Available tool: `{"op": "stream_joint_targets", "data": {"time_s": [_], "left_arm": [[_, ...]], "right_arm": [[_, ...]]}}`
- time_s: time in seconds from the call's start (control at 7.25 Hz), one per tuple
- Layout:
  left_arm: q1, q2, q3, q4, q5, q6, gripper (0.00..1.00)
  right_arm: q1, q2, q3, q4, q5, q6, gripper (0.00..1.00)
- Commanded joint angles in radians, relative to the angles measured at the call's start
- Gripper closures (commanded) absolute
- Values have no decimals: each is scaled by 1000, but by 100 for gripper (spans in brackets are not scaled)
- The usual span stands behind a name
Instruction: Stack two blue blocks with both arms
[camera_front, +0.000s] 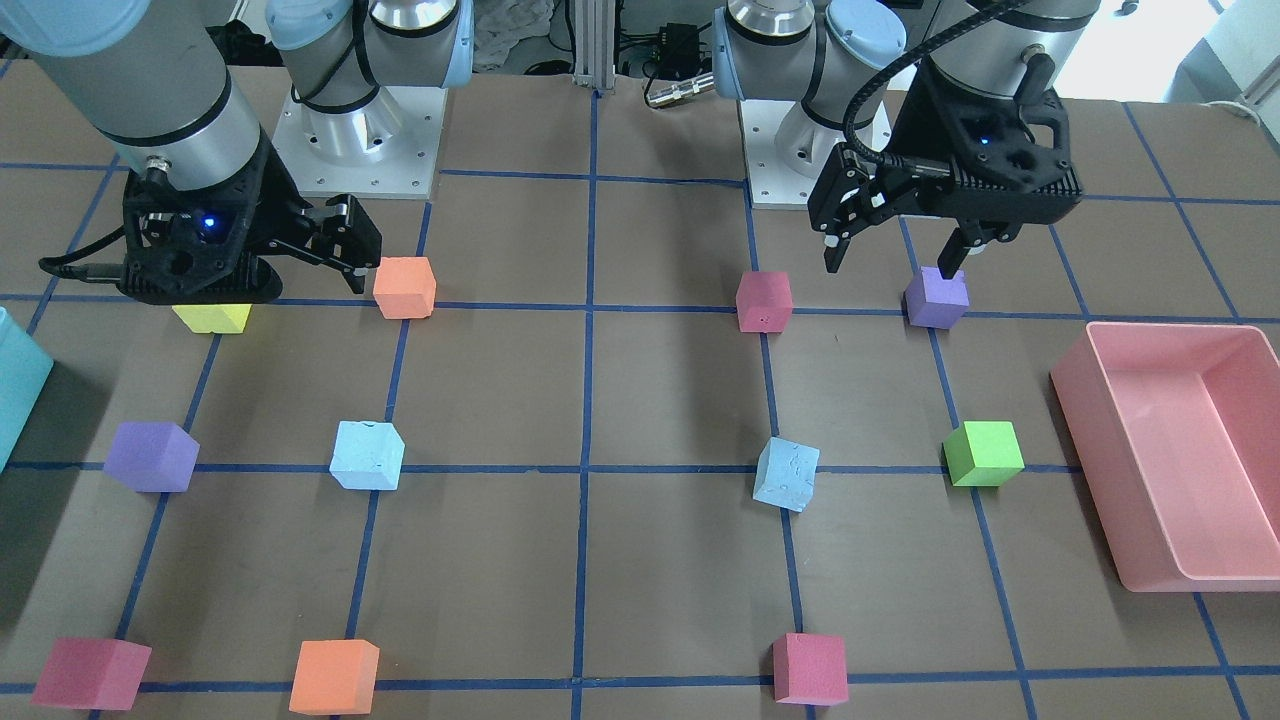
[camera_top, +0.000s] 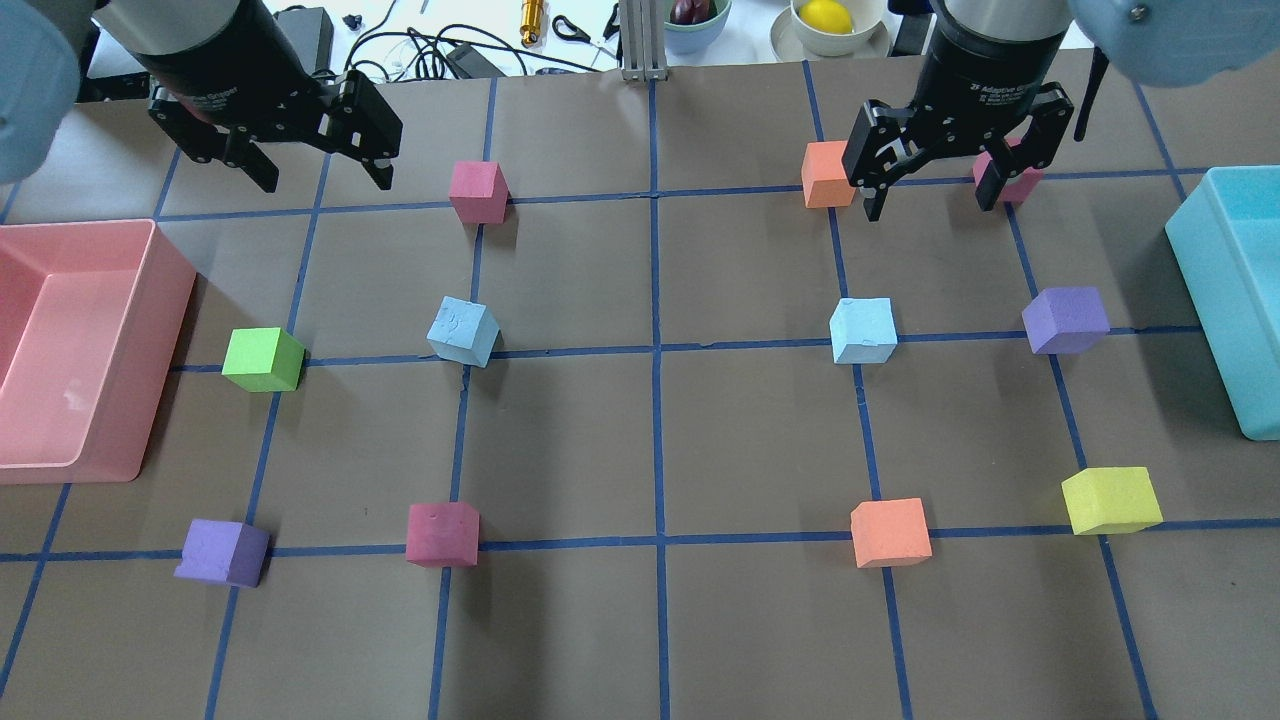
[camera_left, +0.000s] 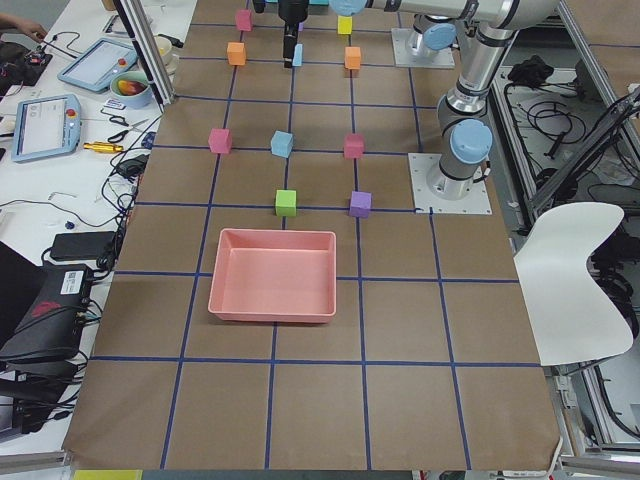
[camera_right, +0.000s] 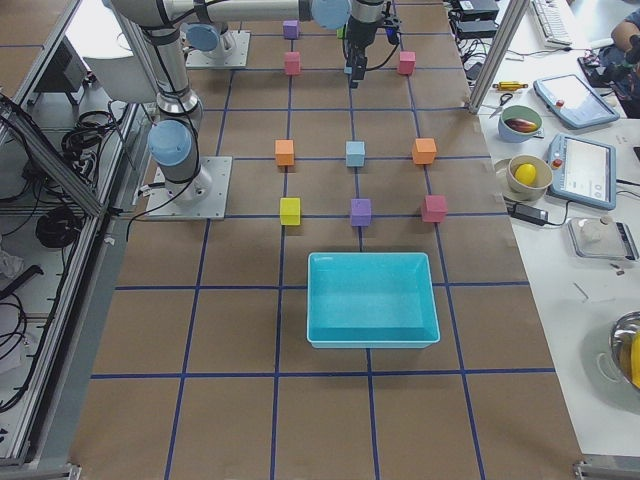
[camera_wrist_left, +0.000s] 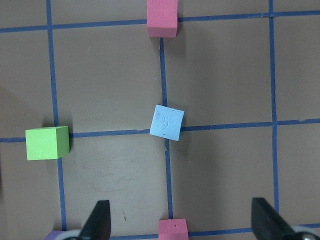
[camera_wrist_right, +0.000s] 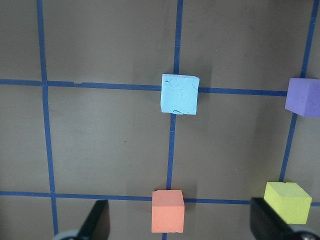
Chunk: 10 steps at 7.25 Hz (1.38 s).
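Observation:
The pale blue block nearer the yellow cube is next for my right gripper, which should go to it and close around that block's middle (camera_front: 367, 456) (camera_wrist_right: 179, 94).
Two pale blue blocks lie apart on the table. One (camera_top: 463, 331) (camera_front: 788, 474) is on my left side, rotated against the grid, and shows in the left wrist view (camera_wrist_left: 167, 123). The other (camera_top: 863, 330) (camera_front: 367, 455) is on my right side and shows in the right wrist view (camera_wrist_right: 180, 94). My left gripper (camera_top: 280, 160) (camera_front: 890, 265) (camera_wrist_left: 182, 222) hangs open and empty high above the table. My right gripper (camera_top: 935, 190) (camera_front: 245, 275) (camera_wrist_right: 182, 222) also hangs open and empty high above its side. Neither touches a block.
A pink bin (camera_top: 160, 300) stands at the left edge, a turquoise bin (camera_top: 1200, 300) at the right. Around the blue blocks lie a green cube (camera_top: 263, 359), purple cubes (camera_top: 1065, 320) (camera_top: 222, 552), pink cubes (camera_top: 478, 191) (camera_top: 442, 533), orange cubes (camera_top: 890, 532) (camera_top: 826, 174) and a yellow cube (camera_top: 1110, 500).

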Motion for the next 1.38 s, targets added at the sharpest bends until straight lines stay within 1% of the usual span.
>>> {"op": "stream_joint_targets", "data": {"time_s": [0.0,0.41,0.55,0.83,0.97,1.1,1.24], "left_arm": [[0,0,0,-2,0,-1,0],[-3,-1,-6,-5,0,-23,0],[-2,-12,-41,1,0,-21,0],[-5,-79,-107,59,-9,-14,0],[-5,-115,-156,161,-3,3,0],[-3,-150,-202,248,-1,49,0],[-3,-203,-225,344,-1,64,0]], "right_arm": [[0,0,0,-2,0,0,0],[0,-1,0,0,0,-1,0],[0,-1,0,0,0,-1,0],[0,-1,2,3,0,-1,0],[0,3,3,5,0,-1,0],[0,32,8,-6,-2,-1,0],[-6,112,29,-79,-9,-3,0]]}}
